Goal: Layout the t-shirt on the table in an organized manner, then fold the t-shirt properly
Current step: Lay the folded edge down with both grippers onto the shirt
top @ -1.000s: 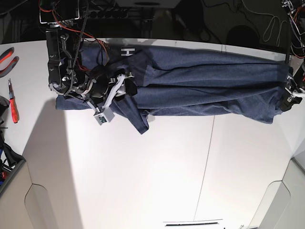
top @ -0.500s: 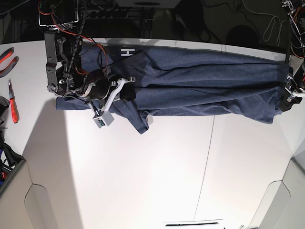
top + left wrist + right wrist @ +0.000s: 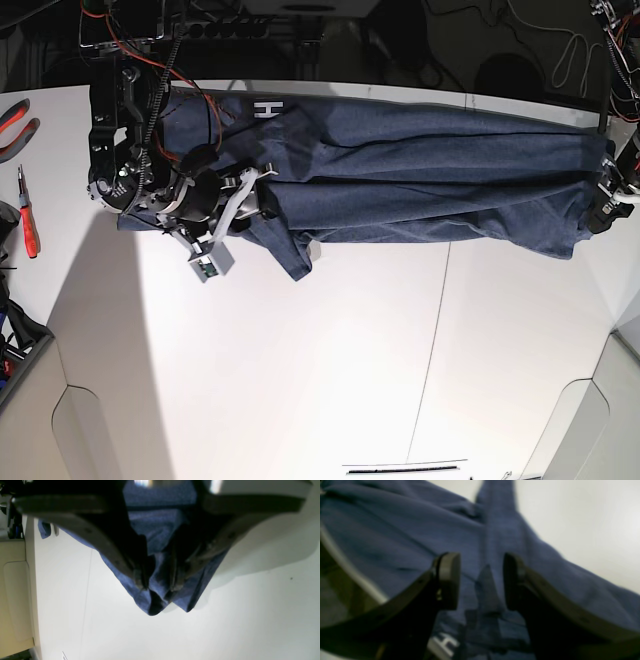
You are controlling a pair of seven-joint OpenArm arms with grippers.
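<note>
A narrow folded piece sticks out from the edge of the t-shirt farthest from the robot, so the robot's right gripper will pinch the raised fold [image 3: 490, 595] and pull it back toward the robot's own side of the table.
The dark navy t-shirt [image 3: 430, 170] lies stretched in a long, bunched band across the far part of the white table [image 3: 300, 380]. White lettering [image 3: 266, 109] shows near its far left edge. My left gripper [image 3: 603, 205] is at the shirt's right end. In the left wrist view it [image 3: 157, 586] is shut on a fold of the shirt [image 3: 160, 530] just above the table [image 3: 225, 630]. My right gripper [image 3: 268, 190] is over the shirt's left part. In the right wrist view it [image 3: 480, 582] is open above the cloth [image 3: 395, 525], with a small raised fold between the fingertips.
Red-handled pliers [image 3: 15, 125] and another red-handled tool [image 3: 30, 215] lie at the table's left edge. A thin dark seam [image 3: 435, 330] runs across the tabletop. Beige panels [image 3: 100, 430] stand at the near corners. Cables and dark gear sit behind the far edge.
The right arm's wrist has shifted slightly left and toward the near side. The shirt fold by the lettering has not moved. The left arm has not moved.
</note>
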